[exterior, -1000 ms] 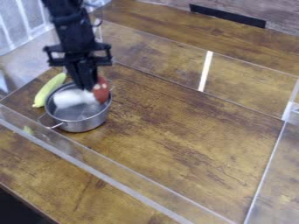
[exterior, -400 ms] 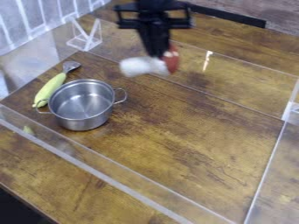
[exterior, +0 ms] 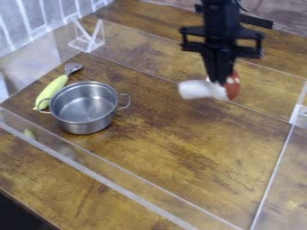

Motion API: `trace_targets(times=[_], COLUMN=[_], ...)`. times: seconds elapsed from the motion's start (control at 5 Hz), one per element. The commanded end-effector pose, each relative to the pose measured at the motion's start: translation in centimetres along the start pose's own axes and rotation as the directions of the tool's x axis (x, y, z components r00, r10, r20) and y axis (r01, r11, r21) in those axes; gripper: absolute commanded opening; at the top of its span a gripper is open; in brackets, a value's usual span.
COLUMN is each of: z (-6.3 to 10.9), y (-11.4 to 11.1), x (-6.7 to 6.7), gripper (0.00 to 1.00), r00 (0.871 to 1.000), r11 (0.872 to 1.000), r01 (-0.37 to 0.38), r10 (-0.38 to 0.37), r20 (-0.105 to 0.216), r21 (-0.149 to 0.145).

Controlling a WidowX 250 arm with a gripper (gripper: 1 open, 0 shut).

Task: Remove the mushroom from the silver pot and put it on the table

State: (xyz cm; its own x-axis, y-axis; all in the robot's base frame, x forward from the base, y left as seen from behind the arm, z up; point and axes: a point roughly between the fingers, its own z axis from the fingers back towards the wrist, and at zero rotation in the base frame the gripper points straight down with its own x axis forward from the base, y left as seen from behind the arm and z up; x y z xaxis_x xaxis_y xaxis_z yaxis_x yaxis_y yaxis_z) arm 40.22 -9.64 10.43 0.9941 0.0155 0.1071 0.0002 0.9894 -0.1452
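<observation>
Next, I let go of the mushroom on the wood of the table (exterior: 245, 119) near the clear side opposite the silver pot.
My gripper (exterior: 220, 79) hangs over the right part of the table (exterior: 180, 135), pointing down and shut on the mushroom (exterior: 211, 88). The mushroom lies sideways in the fingers, white stem to the left and reddish-brown cap to the right, lifted off the wood. Far off to the left stands the silver pot (exterior: 84, 107), with nothing inside it.
A yellow-green corn cob (exterior: 52, 90) lies just left of the pot. A clear plastic stand (exterior: 86, 36) sits at the back left. Clear acrylic walls (exterior: 278, 171) edge the table on the right and along the front.
The gripper has lifted the mushroom out of the pot and carried it across to the right side of the table. The pot now stands empty.
</observation>
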Motion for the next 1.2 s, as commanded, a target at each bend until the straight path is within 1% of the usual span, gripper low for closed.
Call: trace_targets(times=[0.0, 0.2, 0.4, 0.6, 0.8, 1.0], z=[0.9, -0.9, -2.7, -4.1, -5.2, -6.3], y=[-2.2, -2.7, -3.0, -3.1, -3.1, -2.9], x=[1.3, 2.2, 2.9, 3.2, 3.4, 3.8], gripper=[0.0, 0.0, 0.0, 1.0, 0.0, 0.0], r00=[0.996, 0.996, 0.996, 0.996, 0.997, 0.997], r11=[0.999, 0.999, 0.999, 0.998, 0.997, 0.996], r01=[0.032, 0.043, 0.05, 0.059, 0.065, 0.072], r10=[-0.031, -0.043, -0.051, -0.06, -0.067, -0.073], r20=[0.079, 0.08, 0.075, 0.06, 0.044, 0.026], r21=[-0.011, -0.003, 0.006, 0.019, 0.037, 0.052])
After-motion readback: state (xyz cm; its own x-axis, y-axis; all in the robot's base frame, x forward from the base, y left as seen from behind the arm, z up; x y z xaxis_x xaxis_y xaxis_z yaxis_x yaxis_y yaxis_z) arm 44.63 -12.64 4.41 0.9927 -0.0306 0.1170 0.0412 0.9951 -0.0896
